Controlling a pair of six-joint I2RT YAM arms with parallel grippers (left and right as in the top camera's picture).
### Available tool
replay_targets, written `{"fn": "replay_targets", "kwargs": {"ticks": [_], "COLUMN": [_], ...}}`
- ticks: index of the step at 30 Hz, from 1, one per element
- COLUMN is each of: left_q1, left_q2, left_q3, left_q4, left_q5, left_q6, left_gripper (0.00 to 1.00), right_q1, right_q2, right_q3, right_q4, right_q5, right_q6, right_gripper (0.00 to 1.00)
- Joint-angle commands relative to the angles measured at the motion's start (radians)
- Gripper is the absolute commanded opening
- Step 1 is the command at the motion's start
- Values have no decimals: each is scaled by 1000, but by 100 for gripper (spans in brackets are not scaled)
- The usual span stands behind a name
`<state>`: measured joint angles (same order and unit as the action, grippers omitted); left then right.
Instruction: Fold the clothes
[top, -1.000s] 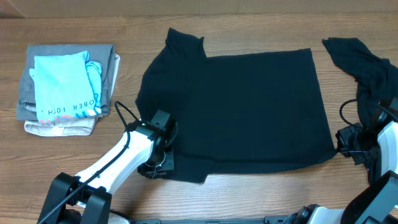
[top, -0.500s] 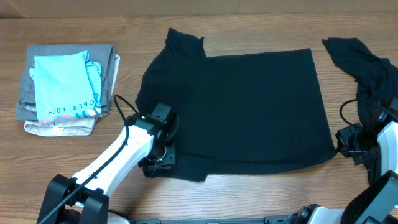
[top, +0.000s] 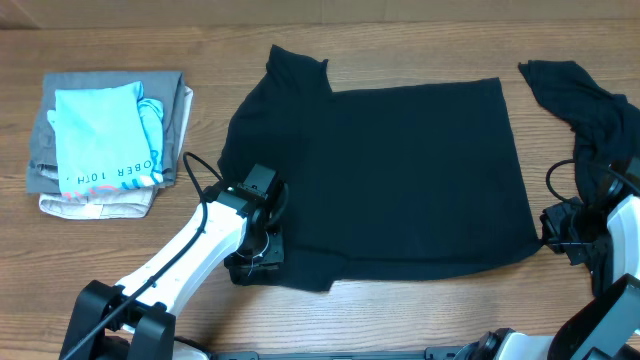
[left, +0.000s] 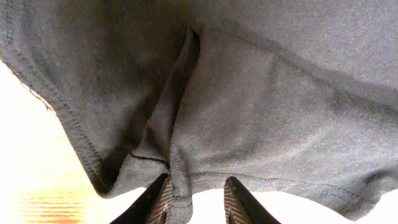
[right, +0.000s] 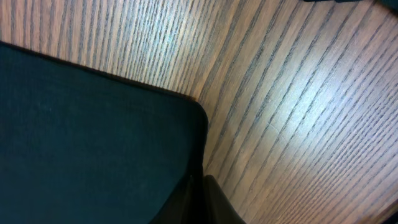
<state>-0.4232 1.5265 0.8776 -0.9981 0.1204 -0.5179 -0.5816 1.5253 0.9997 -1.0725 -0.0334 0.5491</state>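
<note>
I need to pinch that fold (left: 180, 186) near the corner of the black T-shirt's hem, where the hem bunches up, with my left gripper and pull it straight toward the stack.
A large black T-shirt (top: 400, 170) lies spread flat in the middle of the table. My left gripper (top: 252, 268) is at its near-left corner. In the left wrist view the jaws (left: 199, 186) are open, with a fold of the shirt's hem (left: 180, 168) lying between them against the left finger. My right gripper (top: 556, 232) is at the shirt's near-right corner. In the right wrist view its jaws (right: 200, 180) are shut on the shirt's edge (right: 81, 137). A second black garment (top: 580, 95) lies crumpled at the far right.
A stack of folded garments sits at the far left: a light-blue shirt with dark lettering (top: 100, 135) on top of grey and beige ones (top: 60, 200). Bare wood table (top: 400, 310) shows along the near edge. Cables loop beside both wrists.
My left gripper has risen and shifted slightly at the shirt's near-left corner, and opened its jaws. The right arm and the shirt's body have not moved.
</note>
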Motion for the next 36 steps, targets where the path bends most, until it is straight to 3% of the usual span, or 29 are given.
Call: {"fn": "replay_targets", "kwargs": {"ticks": [1,5,11,25,36], "left_q1": [6,6,6,6,6], "left_q2": [3,3,3,3,3], "left_q3": [-9,-11,-12,-66,-65], "left_q4": [9,7,-14,13,15], "left_q5": [12,11,8,0,42], "left_q6": [-5,-5,2,2,2], "left_gripper": [30,31,42,42,4], "right_q1": [5,5,5,5,5], "right_q2": [3,3,3,3,3], "right_q3": [26,26,26,26,26], "right_q4": [5,5,5,8,8], "right_q5": [13,13,13,13,13], "right_q6": [0,0,0,0,0], "right_gripper": [8,8,9,9,7]}}
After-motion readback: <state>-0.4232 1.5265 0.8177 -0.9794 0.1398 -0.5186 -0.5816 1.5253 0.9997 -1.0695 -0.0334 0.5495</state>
